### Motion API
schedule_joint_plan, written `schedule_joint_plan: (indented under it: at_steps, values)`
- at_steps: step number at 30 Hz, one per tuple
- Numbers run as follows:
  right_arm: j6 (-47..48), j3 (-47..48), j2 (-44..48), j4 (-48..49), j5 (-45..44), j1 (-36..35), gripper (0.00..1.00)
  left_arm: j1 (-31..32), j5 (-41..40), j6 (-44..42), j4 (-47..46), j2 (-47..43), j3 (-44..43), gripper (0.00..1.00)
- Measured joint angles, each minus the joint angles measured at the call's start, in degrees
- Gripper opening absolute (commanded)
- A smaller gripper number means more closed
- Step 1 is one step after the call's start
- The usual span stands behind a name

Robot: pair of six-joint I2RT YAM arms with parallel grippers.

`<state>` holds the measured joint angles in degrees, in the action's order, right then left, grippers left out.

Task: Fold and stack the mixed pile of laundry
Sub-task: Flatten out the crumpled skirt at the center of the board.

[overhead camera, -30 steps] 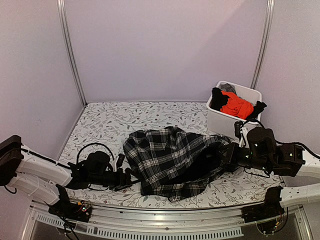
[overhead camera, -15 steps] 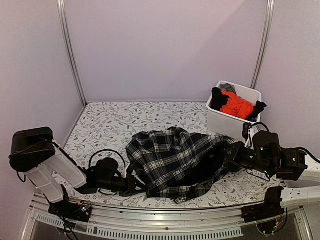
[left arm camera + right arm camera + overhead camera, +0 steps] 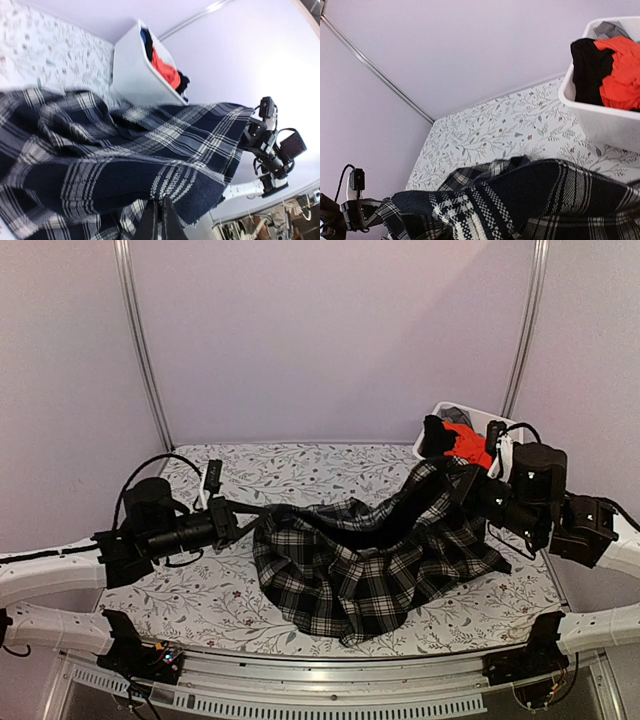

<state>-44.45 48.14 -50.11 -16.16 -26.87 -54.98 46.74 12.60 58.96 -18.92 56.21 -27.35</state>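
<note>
Next, my right gripper sets the plaid garment, now stretched between both grippers, down and lets it go on the floral tablecloth [image 3: 290, 512], in the space between my left gripper and the white bin.
A black-and-white plaid garment [image 3: 350, 565] hangs stretched between both grippers, its top edge lifted and its lower part draped on the table. My left gripper [image 3: 248, 511] is shut on the garment's left edge; in the left wrist view its fingertips [image 3: 160, 204] pinch the plaid cloth [image 3: 125, 150]. My right gripper [image 3: 462, 483] holds the right corner raised in front of the bin. Plaid cloth [image 3: 545, 200] hides its fingers in the right wrist view. An orange-red garment [image 3: 463, 441] and a black one [image 3: 435, 434] lie in the white bin [image 3: 497, 421].
The floral tablecloth [image 3: 200, 590] covers the table. The white bin [image 3: 600, 125] stands at the back right, with orange [image 3: 625, 75], black [image 3: 587, 70] and grey [image 3: 612, 30] cloth inside. Lilac walls with metal corner rails enclose the back and sides.
The left gripper closed on the plaid garment's left edge and rose up and back. The right gripper lifted its corner toward the bin. The garment went from a heap to a stretched sheet.
</note>
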Motion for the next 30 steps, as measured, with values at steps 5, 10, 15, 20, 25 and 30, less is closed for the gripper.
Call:
schedule_joint_plan:
  at_steps: [5,10,15,20,25,30]
  values:
    - [8.2,11.6,-9.6,7.5,5.3,7.2,0.0,-9.6,-0.2,-6.8,11.5,-2.5,-11.2,0.0]
    - [14.8,32.4,-26.4,12.6,13.4,11.1,0.0,-20.1,1.2,-11.8,20.4,-0.4,-22.9,0.0]
    - [17.5,54.6,-44.0,15.3,23.0,15.5,0.0,-33.6,5.6,-14.4,22.1,5.9,-34.3,0.0]
    - [17.1,85.5,-67.0,14.6,33.5,20.5,0.0,-43.0,12.1,-15.8,19.1,17.3,-46.2,0.0]
    - [12.2,91.7,-78.8,20.1,43.2,26.1,0.0,-45.3,14.4,-18.0,19.7,22.7,-53.0,0.0]
    - [8.7,66.4,-76.7,28.1,51.3,28.3,0.0,-44.4,16.7,-18.4,18.4,14.4,-36.2,0.0]
